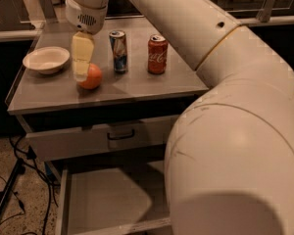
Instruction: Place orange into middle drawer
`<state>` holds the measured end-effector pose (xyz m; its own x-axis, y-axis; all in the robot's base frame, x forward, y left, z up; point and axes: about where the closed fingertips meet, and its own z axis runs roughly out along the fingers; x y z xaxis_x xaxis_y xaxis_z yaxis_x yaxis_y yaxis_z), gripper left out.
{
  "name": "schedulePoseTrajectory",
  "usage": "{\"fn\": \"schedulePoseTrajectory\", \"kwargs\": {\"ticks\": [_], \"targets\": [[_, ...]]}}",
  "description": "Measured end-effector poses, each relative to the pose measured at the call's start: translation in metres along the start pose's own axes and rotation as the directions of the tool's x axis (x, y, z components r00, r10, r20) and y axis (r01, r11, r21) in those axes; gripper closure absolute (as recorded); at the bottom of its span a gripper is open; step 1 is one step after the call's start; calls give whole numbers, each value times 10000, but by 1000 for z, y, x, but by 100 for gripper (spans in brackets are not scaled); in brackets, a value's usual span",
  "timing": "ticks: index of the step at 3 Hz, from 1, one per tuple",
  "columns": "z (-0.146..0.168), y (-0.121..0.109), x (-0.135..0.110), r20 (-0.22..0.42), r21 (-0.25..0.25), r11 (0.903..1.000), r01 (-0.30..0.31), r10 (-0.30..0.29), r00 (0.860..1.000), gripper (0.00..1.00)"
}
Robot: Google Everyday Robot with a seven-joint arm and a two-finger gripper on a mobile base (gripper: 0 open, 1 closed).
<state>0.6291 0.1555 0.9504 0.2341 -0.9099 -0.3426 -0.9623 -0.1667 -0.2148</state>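
Observation:
The robot's gripper should close from above on the orange's middle [90, 77], next to the blue can, to carry the orange toward the middle drawer.
The orange [93, 77] rests on the grey counter top [142, 85], left of the cans. My gripper [81, 71] hangs from the arm above and reaches down over the orange's left side, covering part of it. The middle drawer [112, 199] is pulled out below the counter and shows a bare grey floor and low side walls. My arm's large white body [230, 146] hides the drawer's right part.
A white bowl [45, 59] sits at the counter's left. A blue can [119, 50] and a red cola can [157, 54] stand right of the orange. A grey drawer front with a dark loop handle [118, 133] is above the open drawer. Cables and a stand leg [7, 190] lie on the floor at left.

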Motion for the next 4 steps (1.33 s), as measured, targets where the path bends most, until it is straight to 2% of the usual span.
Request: {"fn": "schedulePoseTrajectory", "kwargs": {"ticks": [1, 2, 4], "targets": [[24, -1, 7, -234, -536, 9985, -134, 122, 9997, 0], [39, -4, 13, -398, -799, 9966, -215, 183, 9990, 0], [52, -17, 16, -34, -770, 9960, -458, 457, 9989, 0]]}}
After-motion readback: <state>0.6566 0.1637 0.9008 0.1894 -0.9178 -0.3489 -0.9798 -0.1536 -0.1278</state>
